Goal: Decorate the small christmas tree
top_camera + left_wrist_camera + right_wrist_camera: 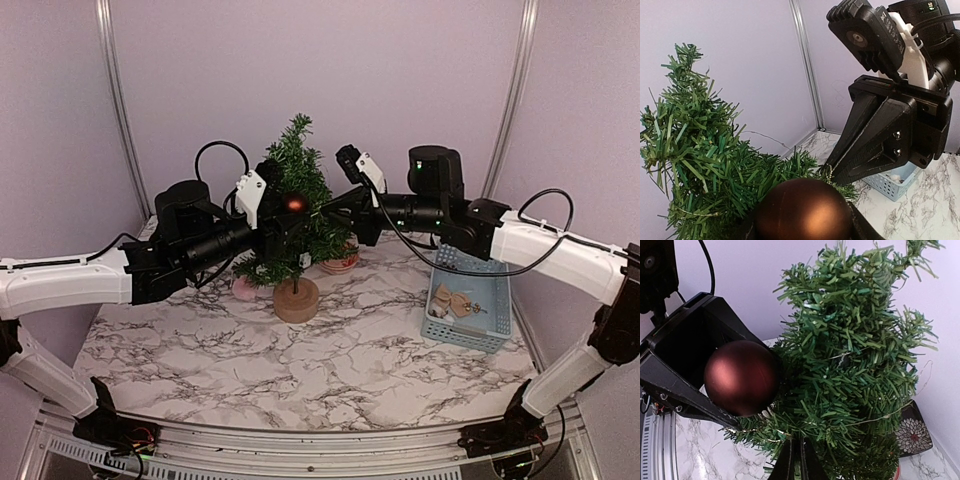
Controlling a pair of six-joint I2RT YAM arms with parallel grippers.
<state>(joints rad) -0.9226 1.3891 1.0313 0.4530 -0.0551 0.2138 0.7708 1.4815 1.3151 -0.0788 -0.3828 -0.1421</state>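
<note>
The ball's gold cord is among the needles at my right gripper's fingers, so I will open them, move back and pinch just the cord's far end [788, 434].
The small christmas tree [300, 180] stands on its round tan base [296, 300] at the middle back of the table. My left gripper [288, 216] is shut on a matte brown-red ball ornament [805, 210], which it presses against the tree's branches [700, 150] about halfway up. In the right wrist view the ball [741, 377] sits between the left gripper's black fingers [685, 390]. My right gripper [799, 444] reaches in from the right. Its jaws are almost together at the ball's thin gold cord [767, 432], among the needles just beside the ball.
A light-blue slotted basket [470, 330] with small ornaments stands at the right. A flower-patterned dish [912, 432] sits behind the tree on the right and a pink object [243, 288] lies at its left foot. Purple walls with metal posts close the back.
</note>
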